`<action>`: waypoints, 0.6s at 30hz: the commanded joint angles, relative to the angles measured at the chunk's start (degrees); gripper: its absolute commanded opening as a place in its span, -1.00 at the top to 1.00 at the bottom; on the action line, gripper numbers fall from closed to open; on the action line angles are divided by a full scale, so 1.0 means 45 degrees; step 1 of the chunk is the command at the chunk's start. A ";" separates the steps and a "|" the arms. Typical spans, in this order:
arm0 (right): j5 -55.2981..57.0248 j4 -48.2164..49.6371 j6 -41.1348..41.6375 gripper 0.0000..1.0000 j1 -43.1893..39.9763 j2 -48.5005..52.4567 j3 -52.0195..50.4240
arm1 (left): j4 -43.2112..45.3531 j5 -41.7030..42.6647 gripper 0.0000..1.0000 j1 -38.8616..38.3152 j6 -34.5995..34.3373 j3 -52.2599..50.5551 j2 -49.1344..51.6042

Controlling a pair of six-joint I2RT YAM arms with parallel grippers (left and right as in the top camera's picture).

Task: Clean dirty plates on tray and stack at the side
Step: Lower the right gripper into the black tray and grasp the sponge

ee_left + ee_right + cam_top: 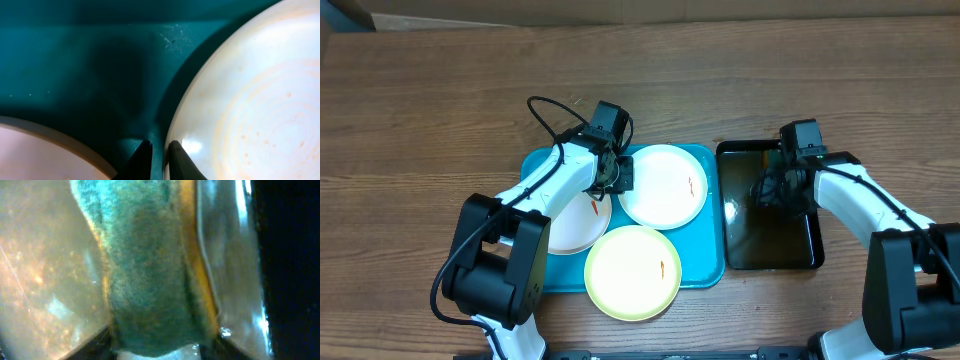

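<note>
My right gripper has the sponge's near end; next I release it in the black tray and regrip closer to its middle (142, 235) before wiping plates.
The turquoise tray (705, 262) holds three plates with orange-red smears: a white plate (665, 190) at the upper right, a white plate (575, 225) at the left partly under my left arm, and a pale yellow plate (632, 272) in front. My left gripper (617, 175) sits at the upper-right plate's left rim. In the left wrist view its jaws (159, 152) are closed on that rim (250, 100), one finger on the plate and one over the tray (75, 60). My right gripper (772, 188) is shut on a green and yellow sponge (145, 270).
A black tray (770, 262) with brownish liquid (40, 255) stands right of the turquoise tray; my right gripper and the sponge are inside it. The left white plate's edge shows in the left wrist view (30, 150). Wooden table (420, 100) lies all around.
</note>
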 commanded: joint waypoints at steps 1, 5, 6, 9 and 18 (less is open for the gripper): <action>-0.0107 -0.0078 0.0010 0.81 0.0029 0.0024 -0.0029 | 0.0015 -0.0044 0.70 0.0010 0.0199 -0.0063 0.0078; -0.0719 -0.1132 0.0015 0.90 0.0024 0.0024 0.0175 | -0.0015 -0.0049 0.73 0.0010 0.0199 -0.0063 0.0073; -0.0937 -0.1477 0.0015 0.85 0.0024 0.0024 0.0291 | -0.0010 -0.0044 0.73 0.0010 0.0199 -0.0063 0.0078; -0.1345 -0.2973 0.0000 0.34 0.0024 0.0024 0.1083 | -0.0005 -0.0044 0.72 0.0010 0.0194 -0.0063 0.0078; 0.0175 -0.2506 -0.1370 -0.41 0.0024 0.0024 0.2263 | -0.0044 -0.0044 0.63 0.0010 0.0199 -0.0063 0.0078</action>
